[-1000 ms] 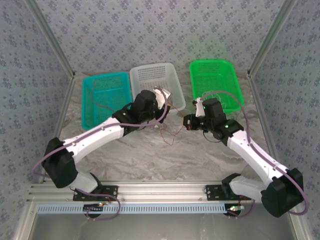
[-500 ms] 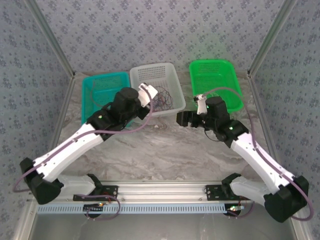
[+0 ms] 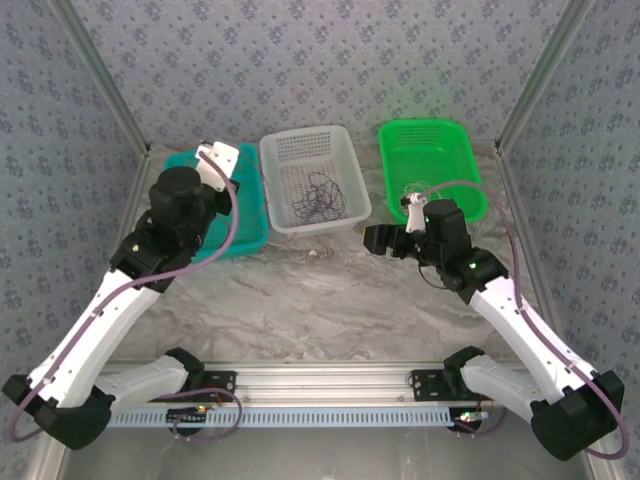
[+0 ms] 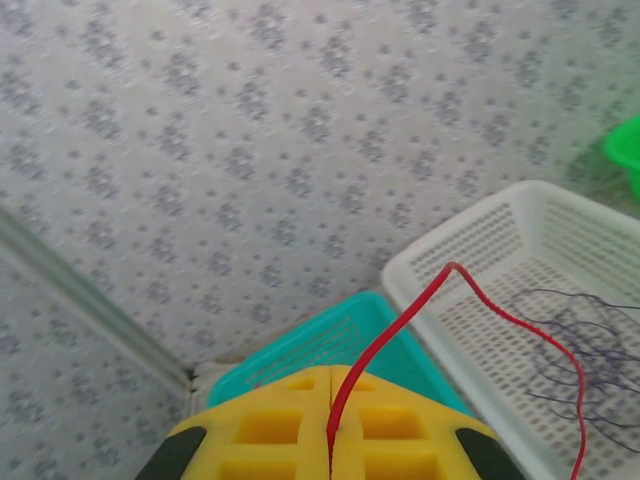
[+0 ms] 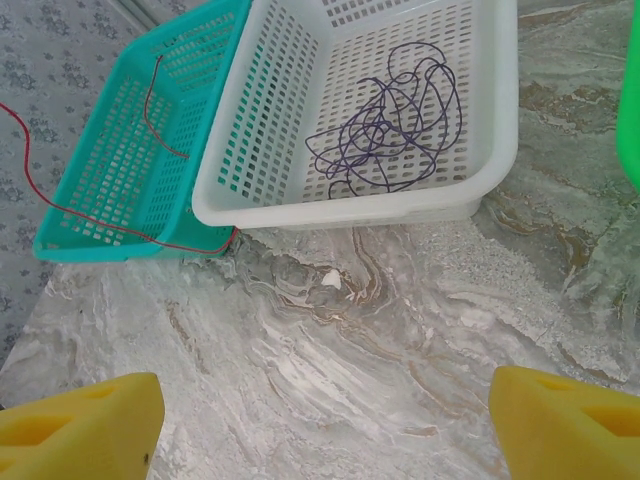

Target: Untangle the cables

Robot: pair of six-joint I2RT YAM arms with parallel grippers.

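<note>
The robot's left gripper should release the thin red cable across the middle of the teal basket's bottom (image 3: 209,211).
My left gripper (image 4: 330,400) is shut on a thin red cable (image 4: 400,320), which rises from between the yellow fingers and arcs down to the right. It is raised over the teal basket (image 3: 200,170). The red cable (image 5: 100,226) also trails across the teal basket's front rim. A dark purple cable (image 3: 315,196) lies in a loose tangle in the white basket (image 3: 285,150), also seen as the purple cable (image 5: 390,120). My right gripper (image 5: 325,430) is open and holds nothing; it hovers low over the marble table (image 5: 330,340) in front of the white basket. The whitish cable lies in the green basket.
The green basket (image 3: 430,150) stands at the back right, beside my right arm (image 3: 480,280). The three baskets line the back of the table. Metal frame posts (image 3: 100,90) and patterned walls close in the sides.
My left arm swung left from the white basket to above the teal basket, carrying the red cable. The purple cable now lies alone in the white basket. The right gripper barely moved.
</note>
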